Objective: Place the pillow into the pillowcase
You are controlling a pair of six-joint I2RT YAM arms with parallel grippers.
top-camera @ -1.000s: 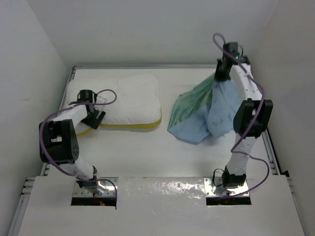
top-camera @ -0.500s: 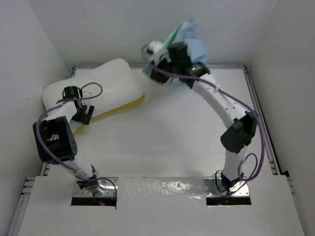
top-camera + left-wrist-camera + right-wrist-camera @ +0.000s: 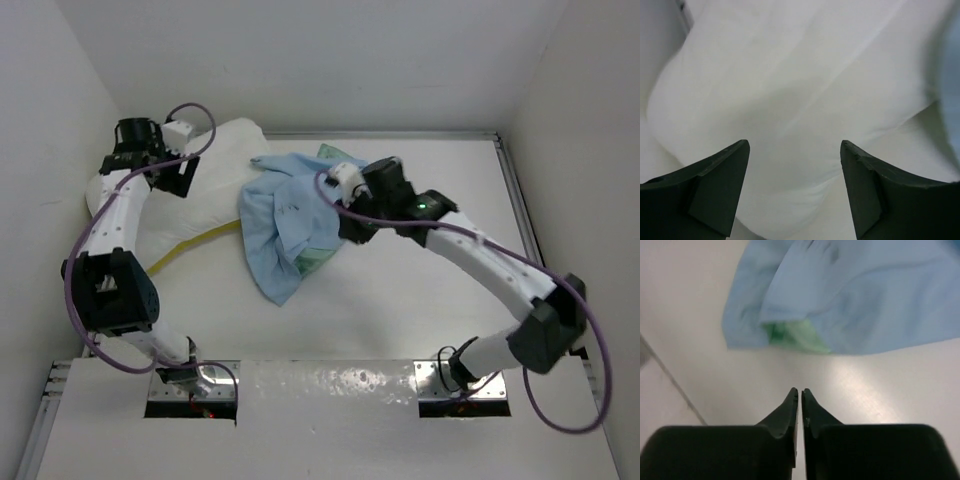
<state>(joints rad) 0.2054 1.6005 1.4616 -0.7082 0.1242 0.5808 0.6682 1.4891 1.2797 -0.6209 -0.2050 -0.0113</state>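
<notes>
The light blue pillowcase's edge (image 3: 244,188) (image 3: 942,75) overlaps the white pillow, and my left gripper will go there next and close on it.
The white pillow (image 3: 215,185) lies tilted at the far left of the table, its yellow band (image 3: 195,238) along the near edge. The pillowcase (image 3: 285,215) is crumpled, mostly light blue with some green showing, and overlaps the pillow's right end. My left gripper (image 3: 178,180) is open and empty just above the pillow (image 3: 790,75), which fills the left wrist view. My right gripper (image 3: 352,228) is shut on nothing, just right of the pillowcase (image 3: 850,295). In the right wrist view the gripper (image 3: 800,390) has only bare table under it.
White walls enclose the table on the left, back and right. A metal rail (image 3: 515,190) runs along the table's right edge, and another shows in the left corner (image 3: 684,12). The arm bases sit at the near edge (image 3: 190,380).
The right arm swung the pillowcase from the back wall down onto the table beside the pillow and no longer holds it. The left gripper moved from the pillow's near edge up toward the far-left corner.
</notes>
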